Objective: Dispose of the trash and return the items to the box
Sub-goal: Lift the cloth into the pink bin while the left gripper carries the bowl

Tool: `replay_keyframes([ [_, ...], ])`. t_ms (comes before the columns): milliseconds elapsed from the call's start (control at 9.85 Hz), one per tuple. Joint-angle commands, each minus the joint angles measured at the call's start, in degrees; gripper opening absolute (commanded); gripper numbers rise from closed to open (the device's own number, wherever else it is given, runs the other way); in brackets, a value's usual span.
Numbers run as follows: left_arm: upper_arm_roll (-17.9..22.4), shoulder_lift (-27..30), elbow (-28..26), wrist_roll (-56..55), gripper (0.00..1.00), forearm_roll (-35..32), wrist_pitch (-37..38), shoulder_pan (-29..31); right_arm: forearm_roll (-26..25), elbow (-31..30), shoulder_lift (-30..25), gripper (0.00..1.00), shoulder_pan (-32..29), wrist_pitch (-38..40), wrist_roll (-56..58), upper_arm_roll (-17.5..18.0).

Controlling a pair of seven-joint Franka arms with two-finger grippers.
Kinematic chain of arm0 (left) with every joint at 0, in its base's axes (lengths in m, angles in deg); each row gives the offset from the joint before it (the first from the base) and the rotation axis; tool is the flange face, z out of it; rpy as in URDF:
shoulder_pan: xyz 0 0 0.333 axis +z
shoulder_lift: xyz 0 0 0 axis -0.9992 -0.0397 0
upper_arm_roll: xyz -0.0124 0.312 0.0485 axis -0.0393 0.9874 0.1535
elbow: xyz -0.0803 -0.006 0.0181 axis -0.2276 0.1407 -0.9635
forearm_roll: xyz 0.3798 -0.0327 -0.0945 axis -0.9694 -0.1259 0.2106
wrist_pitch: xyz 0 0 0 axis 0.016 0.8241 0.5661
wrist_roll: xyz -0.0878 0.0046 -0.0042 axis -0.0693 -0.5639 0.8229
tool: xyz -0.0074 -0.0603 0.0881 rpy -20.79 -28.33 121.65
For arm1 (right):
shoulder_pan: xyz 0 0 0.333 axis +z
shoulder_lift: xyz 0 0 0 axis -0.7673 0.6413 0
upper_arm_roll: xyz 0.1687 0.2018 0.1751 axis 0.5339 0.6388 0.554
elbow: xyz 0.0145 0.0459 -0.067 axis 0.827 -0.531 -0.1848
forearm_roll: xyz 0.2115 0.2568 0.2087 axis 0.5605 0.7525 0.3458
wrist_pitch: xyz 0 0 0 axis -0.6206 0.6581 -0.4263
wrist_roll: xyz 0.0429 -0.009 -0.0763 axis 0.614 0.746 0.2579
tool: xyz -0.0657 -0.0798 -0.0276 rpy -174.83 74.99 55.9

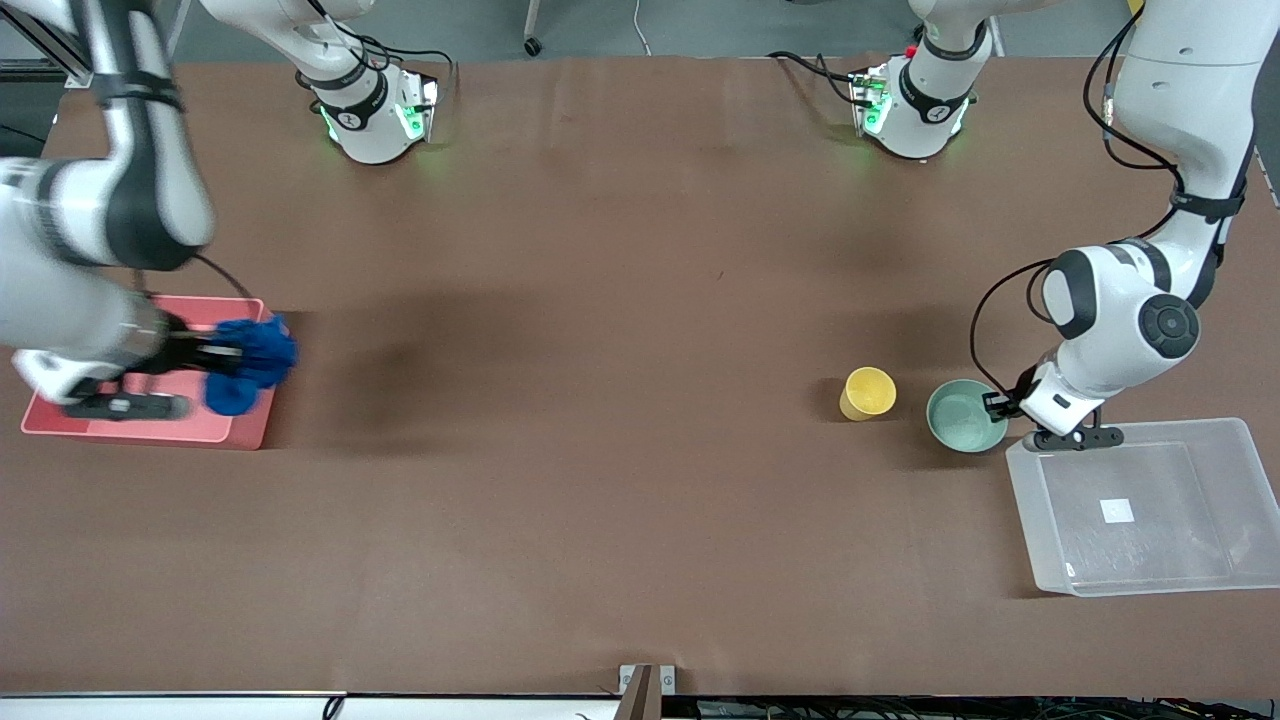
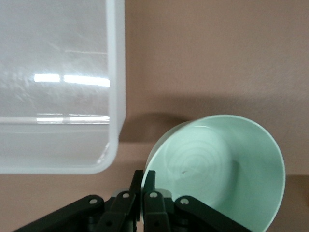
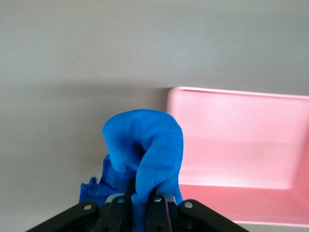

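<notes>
My left gripper will let go of the mint-green bowl inside the clear box, partly over the white label [image 1: 1095, 508].
My right gripper [image 1: 232, 352] is shut on the bright blue cloth [image 1: 255, 362] and holds it over the edge of the pink bin [image 1: 150, 425]. In the right wrist view the cloth [image 3: 145, 150] bulges out between the fingers of the right gripper [image 3: 143, 195]. My left gripper [image 1: 997, 404] is shut on the rim of the mint-green bowl [image 1: 965, 415], right beside a corner of the clear box [image 1: 1140, 505]. In the left wrist view the bowl [image 2: 217, 164] looks tilted in the left gripper [image 2: 144, 181]. The yellow cup [image 1: 868, 392] stands upright on the table beside the bowl.
The pink bin [image 3: 236, 145] lies at the right arm's end of the table. The clear box [image 2: 58, 87] lies at the left arm's end, with a white label [image 1: 1116, 511] on its bottom. Brown table [image 1: 600, 400] stretches between them.
</notes>
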Motion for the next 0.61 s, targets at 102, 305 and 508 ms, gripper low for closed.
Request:
replay_keyframes([
  [102, -0.7, 2.4, 10.1, 1.5, 0.00, 0.1, 14.3, 0.4, -1.2, -4.4, 2.6, 0.01, -5.8, -12.0, 21.1, -7.2],
  [305, -0.5, -0.8, 21.8, 6.4, 0.00, 0.1, 21.3, 2.1, -0.2, -8.4, 5.2, 0.01, -7.9, -19.3, 24.0, -7.1],
  [508, -0.5, -6.0, 31.6, 12.4, 0.00, -0.1, 24.4, 5.3, 4.2, -13.7, 8.0, 0.02, -7.8, -27.8, 23.9, -7.1],
])
